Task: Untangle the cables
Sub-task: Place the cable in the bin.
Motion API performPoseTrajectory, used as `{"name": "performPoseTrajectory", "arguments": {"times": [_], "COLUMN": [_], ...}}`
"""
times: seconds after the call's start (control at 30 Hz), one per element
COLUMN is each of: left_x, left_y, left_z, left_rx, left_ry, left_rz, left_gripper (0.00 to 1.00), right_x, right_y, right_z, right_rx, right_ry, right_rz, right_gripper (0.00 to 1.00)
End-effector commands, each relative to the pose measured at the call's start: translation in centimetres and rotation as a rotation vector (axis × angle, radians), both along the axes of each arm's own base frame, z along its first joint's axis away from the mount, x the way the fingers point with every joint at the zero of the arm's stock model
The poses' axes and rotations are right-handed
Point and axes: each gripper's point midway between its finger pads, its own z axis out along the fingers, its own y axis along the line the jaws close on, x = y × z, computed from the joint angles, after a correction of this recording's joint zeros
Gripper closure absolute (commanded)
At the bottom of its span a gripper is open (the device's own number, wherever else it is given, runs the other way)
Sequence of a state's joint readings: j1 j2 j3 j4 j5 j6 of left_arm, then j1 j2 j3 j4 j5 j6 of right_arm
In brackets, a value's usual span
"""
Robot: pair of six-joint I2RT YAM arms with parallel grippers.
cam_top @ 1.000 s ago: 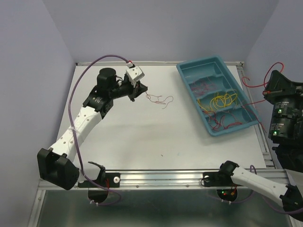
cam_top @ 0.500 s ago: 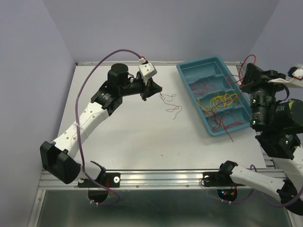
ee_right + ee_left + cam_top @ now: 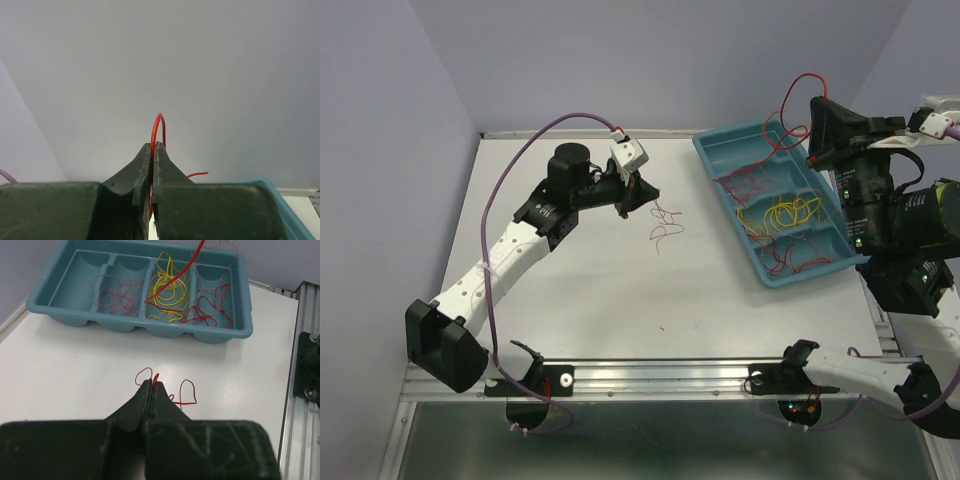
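The robot's right gripper should release its red cable over the other red ones in the teal tray's near compartment (image 3: 780, 263).
My left gripper (image 3: 642, 194) (image 3: 152, 382) is held well up above the back of the white table, shut on a thin red cable (image 3: 666, 228) (image 3: 188, 391) whose curly loops dangle in the air below the tips. My right gripper (image 3: 817, 124) (image 3: 152, 145) is raised above the teal tray (image 3: 703, 150) (image 3: 137, 326), shut on another red cable (image 3: 798, 84) (image 3: 158, 126) that arcs over its tips and trails down into the tray. Yellow cables (image 3: 786, 212) (image 3: 167, 290) fill one compartment, red ones (image 3: 798, 262) (image 3: 211, 307) another, and thinner pinkish ones (image 3: 116, 291) a third.
The tray sits at an angle at the table's back right, close to the right metal rail (image 3: 878, 312) (image 3: 300, 405). An aluminium bar (image 3: 650, 378) runs along the near edge. Pale walls close in the left and back.
The right arm swung in from the right edge and rose over the tray, lifting a red cable. The left gripper moved right, its red cable swinging above the table.
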State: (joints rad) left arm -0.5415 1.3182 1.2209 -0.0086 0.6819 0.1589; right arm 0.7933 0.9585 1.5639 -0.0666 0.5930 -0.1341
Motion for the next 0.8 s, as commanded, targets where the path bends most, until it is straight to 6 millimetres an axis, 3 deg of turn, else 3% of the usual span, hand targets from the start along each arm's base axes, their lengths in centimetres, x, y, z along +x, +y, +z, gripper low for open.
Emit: {"name": "performPoseTrajectory", "arguments": {"times": [0.0, 0.1, 0.2, 0.4, 0.43, 0.47, 0.53, 0.7, 0.77], "left_x": [-0.5, -0.4, -0.5, -0.7, -0.8, -0.9, -1.0, -1.2, -1.3], "left_y": [0.2, 0.2, 0.2, 0.4, 0.4, 0.5, 0.5, 0.7, 0.6], "left_z": [2.9, 2.6, 2.2, 1.9, 1.8, 1.9, 1.9, 1.8, 1.9], "left_rx": [-0.055, -0.048, -0.043, -0.036, -0.035, -0.037, -0.038, -0.037, -0.038], "left_ry": [-0.092, -0.096, -0.092, -0.096, -0.095, -0.099, -0.097, -0.101, -0.103], "left_rz": [-0.006, -0.005, -0.009, -0.009, -0.012, -0.012, -0.015, -0.014, -0.016], "left_gripper": [1.00, 1.00, 1.00, 1.00, 1.00, 1.00, 1.00, 1.00, 1.00], "right_x": [-1.8, -1.1, -0.4, -2.2, -1.7, -2.6, -2.7, -2.3, -3.0], "right_y": [0.2, 0.4, -0.6, -3.0, -2.4, -3.6, -4.1, -4.3, -5.5], "right_z": [3.8, 3.1, 2.0, -0.1, -2.0, -2.3, -4.0, -10.8, -11.3], "right_rx": [0.012, -0.001, 0.011, 0.051, 0.033, 0.060, 0.084, 0.095, 0.139], "right_ry": [-0.114, -0.093, -0.050, -0.055, -0.027, -0.039, -0.021, 0.045, 0.033], "right_rz": [0.071, 0.050, -0.022, -0.037, -0.036, -0.042, -0.056, -0.078, -0.095], "right_gripper": [0.99, 0.99, 0.99, 0.99, 0.99, 0.99, 0.99, 0.99, 0.99]}}
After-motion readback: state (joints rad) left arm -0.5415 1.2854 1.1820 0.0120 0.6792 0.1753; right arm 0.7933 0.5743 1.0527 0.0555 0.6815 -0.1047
